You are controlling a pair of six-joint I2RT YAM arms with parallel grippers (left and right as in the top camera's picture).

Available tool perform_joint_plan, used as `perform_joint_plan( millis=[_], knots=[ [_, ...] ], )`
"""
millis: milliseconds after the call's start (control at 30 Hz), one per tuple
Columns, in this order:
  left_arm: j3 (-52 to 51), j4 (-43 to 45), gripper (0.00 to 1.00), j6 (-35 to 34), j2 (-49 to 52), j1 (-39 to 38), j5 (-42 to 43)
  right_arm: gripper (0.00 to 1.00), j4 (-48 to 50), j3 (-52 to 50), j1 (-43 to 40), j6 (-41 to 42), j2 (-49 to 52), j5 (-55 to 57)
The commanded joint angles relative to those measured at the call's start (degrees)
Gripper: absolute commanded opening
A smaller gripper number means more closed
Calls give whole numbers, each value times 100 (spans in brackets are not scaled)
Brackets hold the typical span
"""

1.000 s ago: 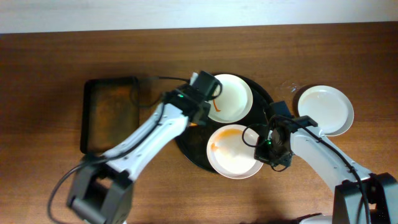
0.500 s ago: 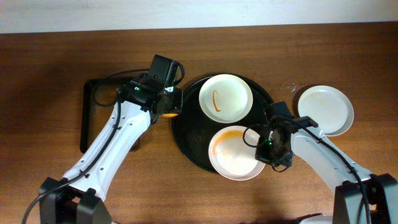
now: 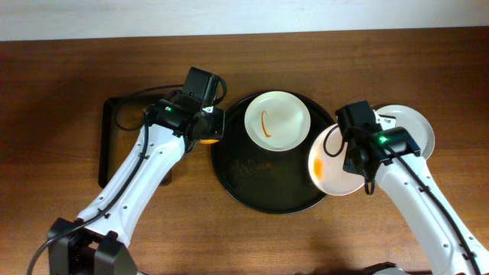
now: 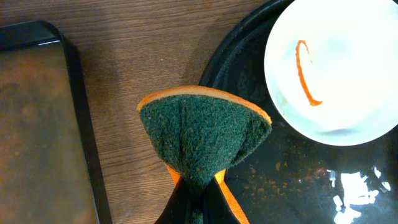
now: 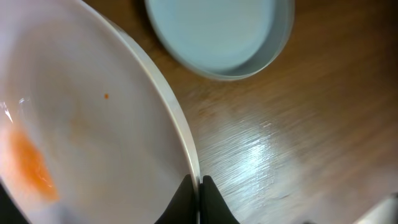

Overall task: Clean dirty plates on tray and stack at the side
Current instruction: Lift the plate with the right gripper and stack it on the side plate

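Observation:
I need to use my right gripper to set the orange-smeared white plate down on top of the clean white plate [image 3: 402, 131] [image 5: 221, 18].
My right gripper [image 3: 348, 153] [image 5: 199, 182] is shut on the rim of a white plate [image 3: 330, 162] [image 5: 87, 124] with an orange smear and holds it lifted and tilted over the round black tray's [image 3: 263, 179] right edge. A second white plate [image 3: 276, 121] [image 4: 336, 68] with an orange streak lies on the tray's far part. My left gripper [image 3: 206, 131] [image 4: 196, 186] is shut on a green and orange sponge [image 4: 202, 134] [image 3: 211, 140], held at the tray's left edge. A clean white plate [image 3: 409, 130] [image 5: 217, 31] sits on the table at the right.
A black rectangular tray [image 3: 134, 141] [image 4: 37, 124] lies at the left on the wooden table [image 3: 69, 76]. Orange crumbs are scattered on the round tray's surface [image 4: 273, 180].
My right gripper lifted the smeared plate off the tray and moved it right, tilting it. My left arm pulled back left from the tray with the sponge, then held still.

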Motion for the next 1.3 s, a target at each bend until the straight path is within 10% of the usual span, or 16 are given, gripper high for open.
perform_joint_plan(
  millis=[0,233,633,1267],
  knots=[
    [120,13,0,-33,-153,85,44,4,17,205,686,-17,-101,1473],
    [120,15,0,-33,-153,144,44,4,282,205,2583,-22,-98,3517],
    [120,15,0,-35,-153,144,44,4,391,205,2640,-17,-101,3886],
    [120,-7,0,-35,-153,142,46,4,2002,417,-3748,514,748,-1598]
  ],
)
